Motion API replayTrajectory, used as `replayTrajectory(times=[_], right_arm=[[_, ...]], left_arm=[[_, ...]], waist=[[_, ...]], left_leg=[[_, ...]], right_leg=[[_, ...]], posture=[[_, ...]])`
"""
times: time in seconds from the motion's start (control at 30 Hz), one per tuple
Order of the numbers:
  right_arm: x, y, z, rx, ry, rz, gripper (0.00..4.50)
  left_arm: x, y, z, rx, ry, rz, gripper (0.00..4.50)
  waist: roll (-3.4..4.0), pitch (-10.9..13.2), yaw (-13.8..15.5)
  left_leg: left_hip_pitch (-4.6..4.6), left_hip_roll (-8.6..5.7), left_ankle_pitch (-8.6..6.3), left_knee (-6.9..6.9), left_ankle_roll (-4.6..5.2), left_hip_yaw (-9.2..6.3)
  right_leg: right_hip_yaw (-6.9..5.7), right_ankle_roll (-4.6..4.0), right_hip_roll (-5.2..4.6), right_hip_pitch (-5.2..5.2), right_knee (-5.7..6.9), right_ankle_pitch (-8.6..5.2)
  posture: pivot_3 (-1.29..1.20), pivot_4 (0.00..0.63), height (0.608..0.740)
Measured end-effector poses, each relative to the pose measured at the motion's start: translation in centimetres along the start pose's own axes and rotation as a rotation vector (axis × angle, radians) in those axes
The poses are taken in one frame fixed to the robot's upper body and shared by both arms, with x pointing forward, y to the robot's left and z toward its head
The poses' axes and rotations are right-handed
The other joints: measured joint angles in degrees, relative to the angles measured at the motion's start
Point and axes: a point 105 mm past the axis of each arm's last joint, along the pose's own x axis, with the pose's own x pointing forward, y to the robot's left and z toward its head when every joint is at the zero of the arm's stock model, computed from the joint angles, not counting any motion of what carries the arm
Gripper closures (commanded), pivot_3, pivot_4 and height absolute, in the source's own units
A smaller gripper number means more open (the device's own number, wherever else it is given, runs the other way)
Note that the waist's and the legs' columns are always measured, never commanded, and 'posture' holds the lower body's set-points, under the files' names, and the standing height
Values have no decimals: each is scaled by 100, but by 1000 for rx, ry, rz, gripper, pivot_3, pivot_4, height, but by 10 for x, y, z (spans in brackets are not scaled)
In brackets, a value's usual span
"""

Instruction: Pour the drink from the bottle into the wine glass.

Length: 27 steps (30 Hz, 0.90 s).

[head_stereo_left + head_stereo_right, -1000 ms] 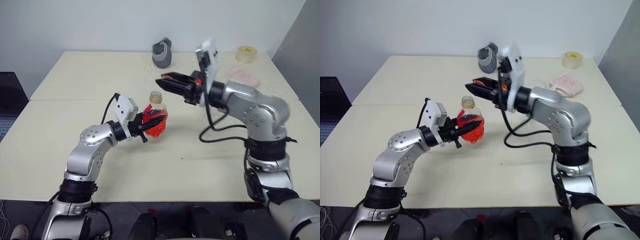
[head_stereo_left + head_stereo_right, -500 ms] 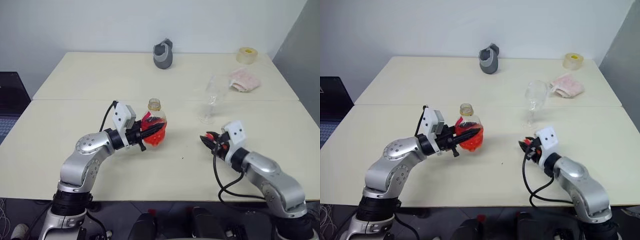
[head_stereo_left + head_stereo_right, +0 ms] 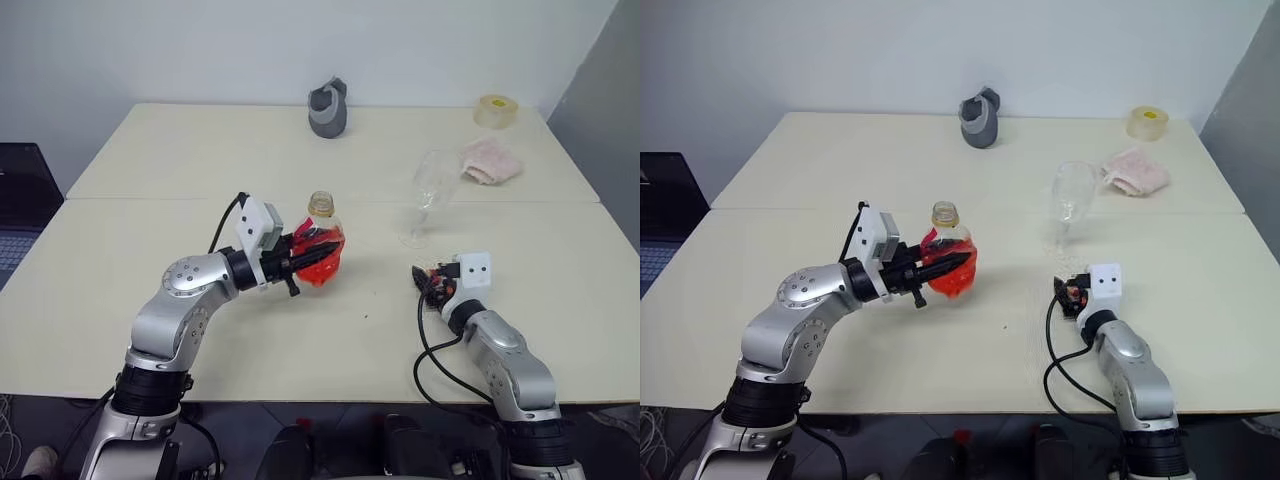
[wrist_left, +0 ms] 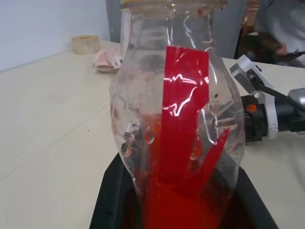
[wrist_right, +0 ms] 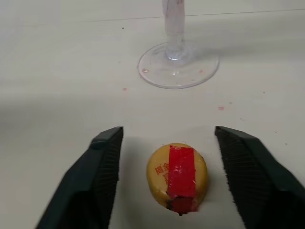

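The robot's left gripper will release the bottle on the table just this side of the seam (image 3: 208, 243), toward the laptop. The bottle is held upright near the table's middle.
My left gripper (image 3: 322, 250) is shut on the bottle (image 3: 320, 252), a squat clear bottle held about upright near the table's middle, its neck uncapped. The red drink (image 4: 181, 205) fills its lower part, behind a red label strip. The empty wine glass (image 3: 430, 193) stands upright to the right, its foot (image 5: 178, 64) just beyond my right gripper (image 5: 169, 131). That gripper rests low on the table (image 3: 180, 170), open. The yellow cap (image 5: 177, 177) with red tape lies loose on the table between its fingers (image 5: 102, 167), touching neither.
A grey tape dispenser (image 3: 326, 108) stands at the far edge, a tape roll (image 3: 494, 109) at the far right corner, and a pinkish cloth (image 3: 490, 160) lies behind the glass. A seam crosses the table. A person (image 4: 281, 28) sits beyond the table.
My right arm swung down from beside the bottle's neck to the table in front of the glass, and its fingers have opened around the cap. The left gripper still holds the bottle.
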Motion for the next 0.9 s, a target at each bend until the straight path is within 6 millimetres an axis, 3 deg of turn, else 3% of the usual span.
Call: replayTrajectory(times=[0.1, 0.3, 0.37, 0.5, 0.6, 0.7, 0.9], right_arm=[[-10, 1, 7, -34, 10, 40, 300], [-32, 6, 42, -170, -50, 179, 300], [-39, 21, 52, -160, -80, 286, 300], [-50, 70, 81, -154, -171, 608, 300], [-49, 95, 100, -202, -230, 740, 300], [-38, 110, 105, -207, -251, 786, 300], [-18, 111, 98, -216, -231, 776, 300]], left_arm=[[-5, 8, 0, -4, -1, 47, 3514], [-27, 35, -10, 2, 14, 246, 3514], [-40, 53, -17, 4, 29, 360, 3514], [-64, 86, -34, 11, 54, 578, 3514], [-76, 110, -41, 20, 64, 708, 3514], [-89, 137, -43, 24, 61, 840, 3514], [-100, 162, -50, 17, 44, 959, 3514]], waist=[[2, 1, 1], [2, 1, -2], [1, 2, -9], [-1, 2, -11], [-7, 2, 10], [-15, -2, 17], [-19, -5, 12]], left_leg=[[-2, 1, -1, 0, 2, -4], [0, 1, -3, 0, 6, -14], [1, 4, -4, -1, 7, -15], [2, 2, -4, 1, 8, -21], [-4, -1, -3, 3, 5, -22], [-9, -4, 1, 5, -1, -24], [-13, -10, 8, 5, -15, -28]], right_leg=[[1, 0, 0, -2, 0, 0], [-4, 0, 1, -1, 0, 0], [-4, 0, 3, -1, 0, 0], [-7, 0, 2, 0, 0, 0], [-17, 0, 1, 0, -2, 0], [-22, -1, -2, -4, -3, 0], [-13, 0, -15, -11, -4, 1]], posture=[[0, 150, 740], [0, 150, 740], [0, 150, 740], [0, 150, 740], [0, 150, 740], [0, 150, 740], [0, 150, 740]])
